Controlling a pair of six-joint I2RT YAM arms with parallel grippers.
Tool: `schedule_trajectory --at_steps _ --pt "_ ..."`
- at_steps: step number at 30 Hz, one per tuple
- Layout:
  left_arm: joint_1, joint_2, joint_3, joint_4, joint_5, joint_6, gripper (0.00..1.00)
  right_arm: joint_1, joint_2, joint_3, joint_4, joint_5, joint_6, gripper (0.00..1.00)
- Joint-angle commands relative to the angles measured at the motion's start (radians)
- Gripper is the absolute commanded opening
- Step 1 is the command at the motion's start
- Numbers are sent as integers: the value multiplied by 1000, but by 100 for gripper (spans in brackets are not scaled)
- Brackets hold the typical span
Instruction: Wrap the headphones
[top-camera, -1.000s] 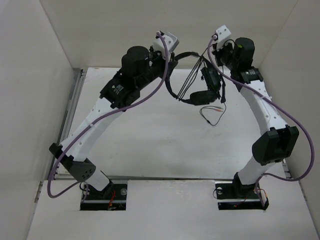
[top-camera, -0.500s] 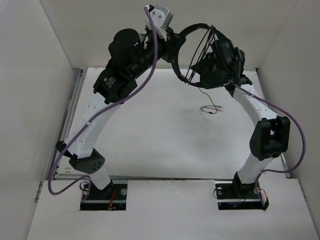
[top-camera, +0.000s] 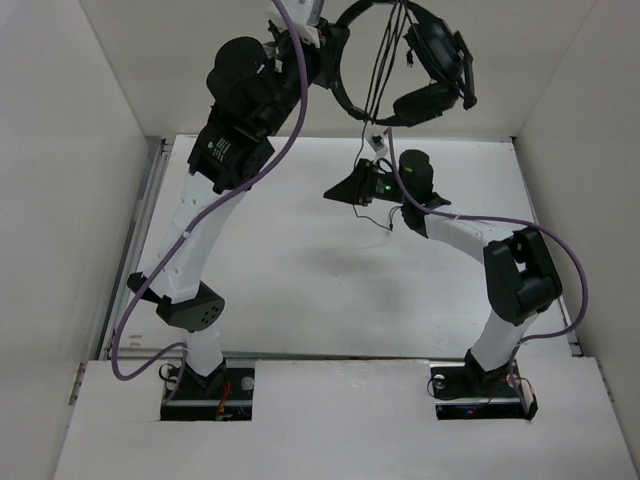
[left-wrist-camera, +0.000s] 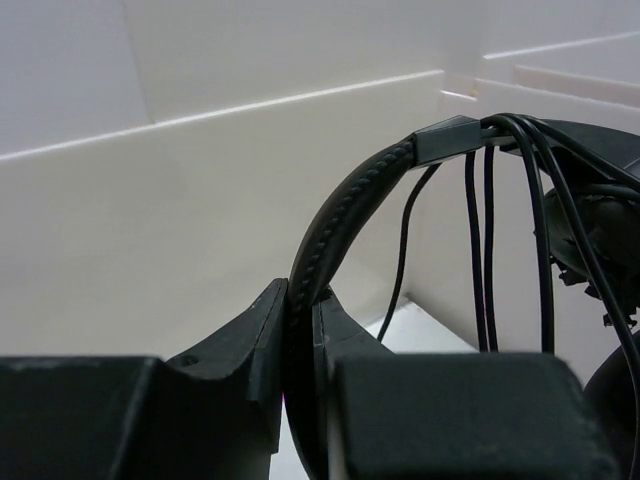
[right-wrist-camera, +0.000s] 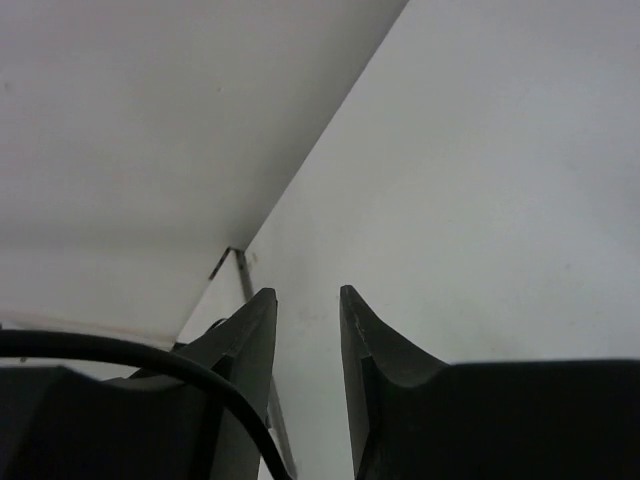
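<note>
My right gripper should grip the headphones' thin black cord on the lower part (top-camera: 355, 208) (right-wrist-camera: 274, 458), just above the cord's loose end.
My left gripper (top-camera: 330, 45) is raised high near the back wall and shut on the padded headband of the black headphones (top-camera: 400, 60). In the left wrist view the headband (left-wrist-camera: 340, 210) runs up from between my shut fingers (left-wrist-camera: 303, 300). Several turns of the thin black cord (top-camera: 385, 60) hang across the headband hoop, also seen in the left wrist view (left-wrist-camera: 485, 250). The earcups (top-camera: 435, 70) hang to the right. The loose cord drops towards my right gripper (top-camera: 337, 191), which is low over the table, open and empty (right-wrist-camera: 305, 295). A black cord (right-wrist-camera: 150, 360) crosses its left finger.
White walls enclose the table (top-camera: 300, 270) on the left, back and right. A metal rail (top-camera: 145, 200) runs along the table's left edge. The right arm's elbow (top-camera: 515, 275) sits at the right, and purple cables (top-camera: 200, 230) loop off both arms.
My left gripper has lifted the headphones higher, towards the back wall. My right gripper has left the earcups, dropped low over the table and swung left, and is now open.
</note>
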Motion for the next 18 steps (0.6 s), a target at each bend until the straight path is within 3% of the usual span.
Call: schedule_trajectory --at_steps 1,10,18 --pt "39 -18 58 193 -122 54 1 28 1 -19 157 -40 73 39" --pt "179 23 60 319 -238 166 1 79 -39 -86 147 -82 27 28" --pt "274 68 55 380 -324 177 1 165 -61 -68 56 -141 -81 24"
